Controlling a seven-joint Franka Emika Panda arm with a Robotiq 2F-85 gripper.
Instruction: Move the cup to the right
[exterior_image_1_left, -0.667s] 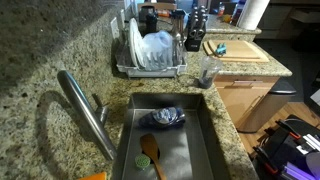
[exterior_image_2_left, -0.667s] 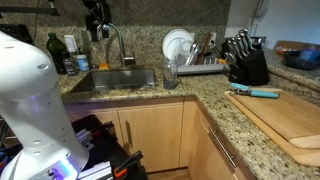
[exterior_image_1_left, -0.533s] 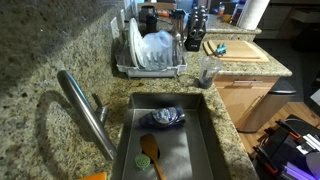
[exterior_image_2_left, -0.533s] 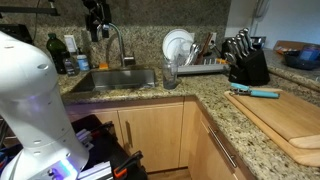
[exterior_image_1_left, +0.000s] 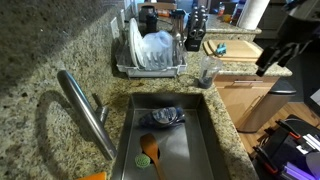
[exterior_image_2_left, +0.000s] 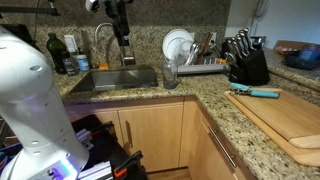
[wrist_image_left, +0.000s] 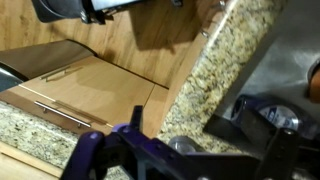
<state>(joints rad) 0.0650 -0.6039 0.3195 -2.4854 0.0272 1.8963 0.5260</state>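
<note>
My gripper needs to go next to the clear cup beside the dish rack and close on the cup's rim (exterior_image_1_left: 207, 58) (wrist_image_left: 185, 146), on the side toward the dish rack.
The cup (exterior_image_1_left: 208, 72) is a small clear glass tumbler standing upright on the granite counter between the sink and the dish rack; it shows in both exterior views (exterior_image_2_left: 171, 72). My gripper (exterior_image_1_left: 272, 58) hangs in the air apart from the cup and holds nothing. In an exterior view the gripper (exterior_image_2_left: 127, 50) is in front of the counter, out from the sink and the faucet. In the wrist view the gripper's fingers (wrist_image_left: 190, 162) are spread open, and the cup's rim (wrist_image_left: 183, 144) shows between them, lower down on the counter's edge.
The dish rack (exterior_image_1_left: 150, 60) with plates stands behind the cup. The sink (exterior_image_1_left: 200, 140) holds a dark blue bottle (exterior_image_1_left: 163, 117) and a wooden spoon (exterior_image_1_left: 150, 150). The faucet (exterior_image_1_left: 85, 110), a knife block (exterior_image_2_left: 245, 65) and a cutting board (exterior_image_2_left: 290, 115) are nearby.
The arm has swung toward the cup: it has entered one exterior view from the right and moved right past the faucet in the other. The cup has not moved.
</note>
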